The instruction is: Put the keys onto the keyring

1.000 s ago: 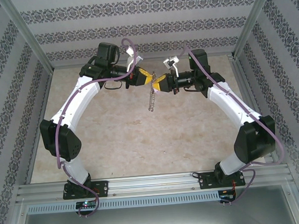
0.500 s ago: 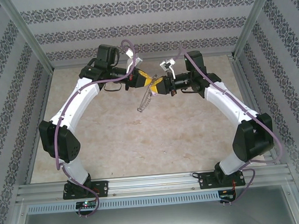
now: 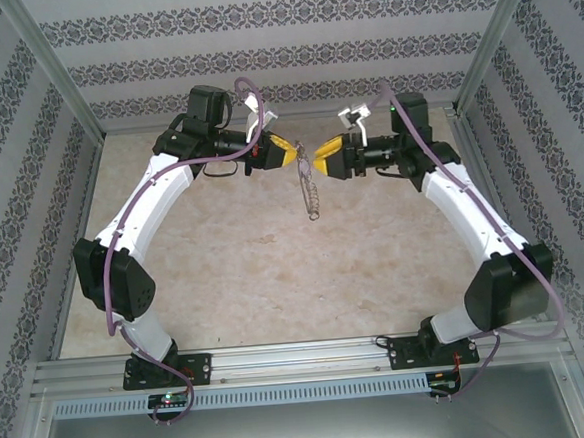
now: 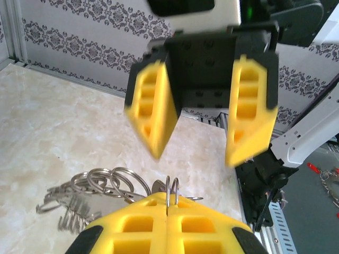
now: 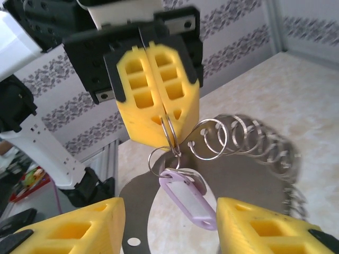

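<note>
The split ring's wires stand apart at my left gripper's fingers. Next, my right gripper pinches the ring (image 5: 175, 145) while my left gripper opens and shifts its hold.
My left gripper (image 3: 290, 156) is held high over the far middle of the table, shut on a small split ring (image 5: 169, 132) at the top of the keyring (image 3: 311, 193). The keyring is a flat grey metal hoop (image 5: 249, 185) hanging below those jaws, its rim strung with several silvery rings (image 5: 254, 140). A pale lilac key tag dangles from the pinched ring against the hoop. My right gripper (image 3: 330, 159) faces the left one a short way off, open, its yellow fingers (image 4: 153, 114) apart and holding nothing. In the left wrist view the left gripper (image 4: 168, 197) clamps the ring wire.
A beige marble-patterned table top (image 3: 276, 270) lies below both arms. Patterned walls and aluminium posts (image 3: 57, 85) close in the back and sides. A metal rail (image 3: 302, 359) runs along the near edge by the arm bases.
My right gripper has opened and drawn back to the right, away from the left gripper. The keyring now hangs from the left gripper alone and has swung slightly.
</note>
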`<control>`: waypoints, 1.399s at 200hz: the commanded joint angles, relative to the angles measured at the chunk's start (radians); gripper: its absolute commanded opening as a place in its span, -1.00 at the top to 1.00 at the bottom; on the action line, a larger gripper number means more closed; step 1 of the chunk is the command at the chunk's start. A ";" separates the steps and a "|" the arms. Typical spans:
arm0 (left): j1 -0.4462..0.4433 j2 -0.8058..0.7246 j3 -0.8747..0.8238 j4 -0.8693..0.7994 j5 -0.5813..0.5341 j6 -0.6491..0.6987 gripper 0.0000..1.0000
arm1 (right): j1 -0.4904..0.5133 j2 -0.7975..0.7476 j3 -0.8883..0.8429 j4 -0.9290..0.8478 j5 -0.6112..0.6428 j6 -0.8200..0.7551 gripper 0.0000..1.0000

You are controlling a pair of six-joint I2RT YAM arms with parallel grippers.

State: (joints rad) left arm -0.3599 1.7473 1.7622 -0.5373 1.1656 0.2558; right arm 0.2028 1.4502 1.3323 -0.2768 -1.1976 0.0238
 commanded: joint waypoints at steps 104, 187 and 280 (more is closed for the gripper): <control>-0.006 -0.054 -0.037 0.102 0.004 -0.041 1.00 | 0.076 -0.008 0.028 0.222 0.152 0.133 0.21; -0.005 -0.062 -0.043 0.120 0.011 -0.053 1.00 | 0.086 0.040 0.033 0.256 0.120 0.159 0.28; -0.007 -0.055 -0.041 0.122 0.012 -0.055 1.00 | 0.098 0.058 0.037 0.258 0.104 0.156 0.46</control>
State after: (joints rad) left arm -0.3599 1.7283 1.7184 -0.4690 1.1507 0.2073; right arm 0.2928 1.4971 1.3396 -0.0479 -1.0634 0.1818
